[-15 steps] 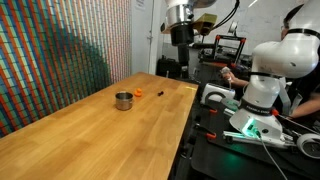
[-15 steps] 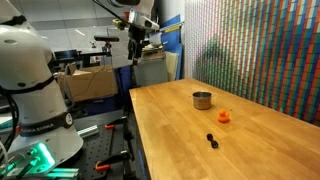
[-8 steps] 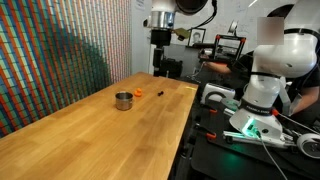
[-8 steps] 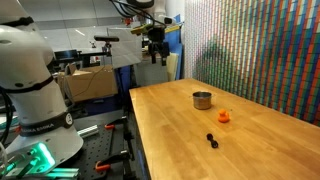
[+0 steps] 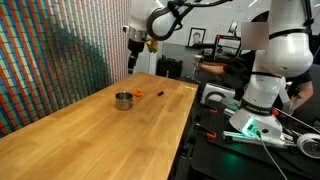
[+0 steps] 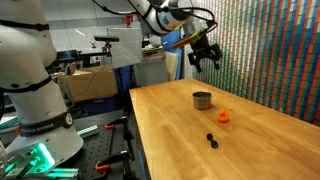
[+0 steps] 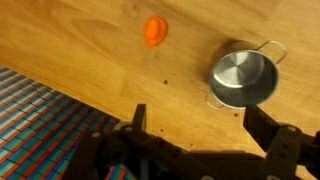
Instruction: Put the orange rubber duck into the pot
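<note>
My gripper needs to move to the orange rubber duck next to the pot next and close on the duck's body (image 5: pixel 138 92) (image 7: pixel 155 31).
The orange rubber duck (image 5: pixel 139 92) (image 6: pixel 224 115) lies on the wooden table, a short way from the pot (image 5: pixel 123 100) (image 6: pixel 202 100). In the wrist view the duck (image 7: pixel 155 31) is at the top and the silver pot (image 7: pixel 243 79) with wire handles is to its right. My gripper (image 5: pixel 134 62) (image 6: pixel 203 62) hangs open and empty high above the table, over the pot and duck area. Its two dark fingers (image 7: pixel 200 125) frame bare wood in the wrist view.
A small black object (image 5: pixel 161 92) (image 6: pixel 211 139) lies on the table near the duck. The wooden table (image 5: pixel 90 135) has a patterned wall (image 6: pixel 270 50) along one side. Its other side borders a bench with lab gear (image 5: pixel 250 110).
The arm has swung from beyond the table's end to a spot high over the pot and duck. The duck, pot and black object have not moved.
</note>
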